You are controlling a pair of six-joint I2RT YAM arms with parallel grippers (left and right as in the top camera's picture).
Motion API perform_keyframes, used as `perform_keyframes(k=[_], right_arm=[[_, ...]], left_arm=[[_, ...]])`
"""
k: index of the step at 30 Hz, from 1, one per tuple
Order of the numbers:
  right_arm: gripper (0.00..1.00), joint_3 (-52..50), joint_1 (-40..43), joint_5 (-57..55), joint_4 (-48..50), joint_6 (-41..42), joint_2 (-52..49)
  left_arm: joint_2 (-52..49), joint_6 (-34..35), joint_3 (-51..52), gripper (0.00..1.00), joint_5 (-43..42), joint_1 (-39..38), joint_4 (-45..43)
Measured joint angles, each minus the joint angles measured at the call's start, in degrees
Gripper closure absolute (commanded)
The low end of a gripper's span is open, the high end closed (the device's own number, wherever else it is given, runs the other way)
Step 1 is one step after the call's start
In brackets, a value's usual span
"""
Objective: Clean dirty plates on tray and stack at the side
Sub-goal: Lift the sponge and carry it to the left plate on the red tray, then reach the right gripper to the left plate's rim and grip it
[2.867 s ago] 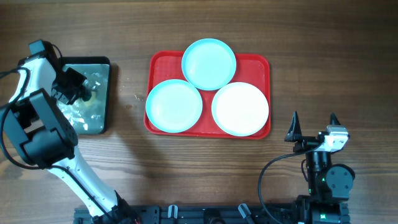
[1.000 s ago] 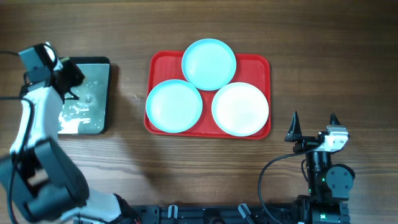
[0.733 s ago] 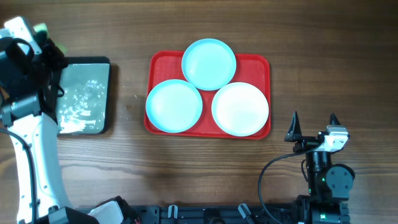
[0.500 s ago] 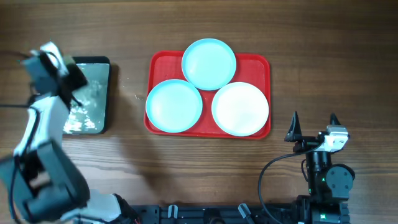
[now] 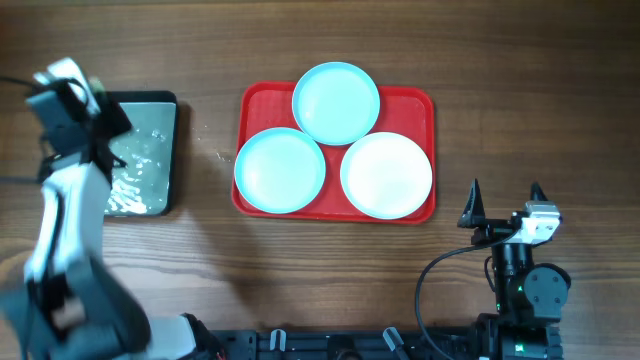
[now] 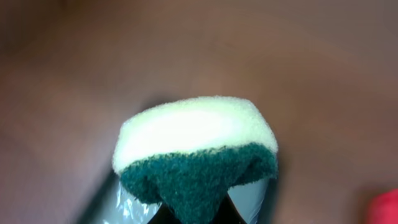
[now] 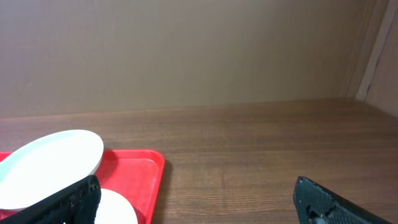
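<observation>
The robot's left gripper needs to release the yellow and green sponge, now over the small dark-rimmed tray, on the front aqua plate (image 5: 295,171), toward the white plate.
The red tray (image 5: 255,110) lies at the table's middle with three plates on it: an aqua plate (image 5: 336,102) at the back, an aqua plate (image 5: 280,170) at front left and a white plate (image 5: 387,175) at front right. My left gripper (image 5: 106,126) is over the left edge of a small dark-rimmed tray (image 5: 150,185), far left of the red tray. In the left wrist view it (image 6: 196,214) is shut on a yellow and green sponge (image 6: 196,146). My right gripper (image 5: 503,204) is open and empty, right of the red tray's front corner.
The small tray holds wet, foamy water (image 5: 135,165). In the right wrist view the red tray's right corner (image 7: 146,171), a pale plate (image 7: 50,163) and the white plate (image 7: 115,211) show at left, with bare wood to the right.
My left arm has swung about over the small tray and lifted up from inside it to its left edge. The right arm and the plates have not moved.
</observation>
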State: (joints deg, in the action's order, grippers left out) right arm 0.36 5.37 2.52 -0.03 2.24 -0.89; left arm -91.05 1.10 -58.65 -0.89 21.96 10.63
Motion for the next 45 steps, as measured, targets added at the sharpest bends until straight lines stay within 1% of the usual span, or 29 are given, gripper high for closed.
perform_keyframes(k=[2, 3, 4, 5, 8, 10, 11, 13, 15, 17, 21, 23, 25, 28, 32, 35, 38, 39, 40, 41, 42, 43, 45], right_arm=[[0.00, 0.0, 0.0, 0.0, 0.0, 0.0, 0.0], [0.00, 0.0, 0.0, 0.0, 0.0, 0.0, 0.0], [0.00, 0.0, 0.0, 0.0, 0.0, 0.0, 0.0], [0.00, 0.0, 0.0, 0.0, 0.0, 0.0, 0.0], [0.00, 0.0, 0.0, 0.0, 0.0, 0.0, 0.0], [0.00, 0.0, 0.0, 0.0, 0.0, 0.0, 0.0], [0.00, 0.0, 0.0, 0.0, 0.0, 0.0, 0.0], [0.00, 0.0, 0.0, 0.0, 0.0, 0.0, 0.0], [0.00, 0.0, 0.0, 0.0, 0.0, 0.0, 0.0], [0.00, 0.0, 0.0, 0.0, 0.0, 0.0, 0.0], [0.00, 0.0, 0.0, 0.0, 0.0, 0.0, 0.0], [0.00, 0.0, 0.0, 0.0, 0.0, 0.0, 0.0], [0.00, 0.0, 0.0, 0.0, 0.0, 0.0, 0.0], [0.00, 0.0, 0.0, 0.0, 0.0, 0.0, 0.0], [0.00, 0.0, 0.0, 0.0, 0.0, 0.0, 0.0], [0.00, 0.0, 0.0, 0.0, 0.0, 0.0, 0.0], [0.00, 0.0, 0.0, 0.0, 0.0, 0.0, 0.0], [0.00, 0.0, 0.0, 0.0, 0.0, 0.0, 0.0], [0.00, 0.0, 0.0, 0.0, 0.0, -0.2, 0.0], [0.00, 0.0, 0.0, -0.3, 0.0, -0.7, 0.0], [0.00, 0.0, 0.0, -0.5, 0.0, -1.0, 0.0], [0.00, 0.0, 0.0, -0.7, 0.0, -1.1, 0.0], [0.00, 0.0, 0.0, -1.2, 0.0, -2.5, 0.0]], left_arm=[[-5.6, 0.0, 2.2, 0.96, 0.5, 0.2, 2.0], [-6.6, 0.0, 3.2, 0.96, 0.6, 0.2, 3.3], [-6.1, 0.0, 3.8, 0.96, 0.8, -0.2, 5.7], [-4.5, 0.0, 3.5, 0.96, 1.0, -0.7, 6.4], [5.6, 0.0, 0.2, 0.96, 1.3, -3.7, 6.7], [12.7, 0.0, -2.1, 0.96, 1.0, -6.4, 4.9], [18.6, 0.0, -3.7, 0.96, 0.5, -9.0, 3.2], [25.9, 0.0, -5.6, 0.96, -1.0, -13.0, 3.0], [31.0, 0.0, -6.6, 0.96, -3.3, -17.4, 5.4], [32.7, 1.1, -7.0, 0.96, -5.4, -21.9, 10.8], [27.2, 6.7, -6.5, 0.96, -7.0, -28.5, 20.4], [20.7, 11.6, -5.9, 0.96, -7.3, -32.5, 24.2], [14.3, 16.3, -5.2, 0.96, -7.5, -36.2, 25.9], [5.7, 21.2, -5.1, 0.96, -7.8, -41.4, 25.0], [-6.0, 24.2, -5.1, 0.96, -8.0, -47.1, 21.6], [-12.8, 25.9, -5.0, 0.96, -7.3, -48.8, 21.1], [-14.0, 26.8, -4.9, 0.95, -5.3, -48.6, 21.5], [-14.0, 26.9, -4.9, 0.78, -4.9, -48.5, 21.4], [-14.0, 27.1, -4.9, 0.67, -4.5, -48.4, 21.4], [-14.0, 27.2, -4.9, 0.68, -4.1, -48.2, 21.5], [-14.0, 27.4, -4.9, 0.64, -3.9, -48.2, 21.7], [-14.0, 27.6, -4.9, 0.58, -3.6, -48.2, 21.8], [-14.0, 27.5, -4.9, 0.53, -3.2, -48.2, 22.0]])
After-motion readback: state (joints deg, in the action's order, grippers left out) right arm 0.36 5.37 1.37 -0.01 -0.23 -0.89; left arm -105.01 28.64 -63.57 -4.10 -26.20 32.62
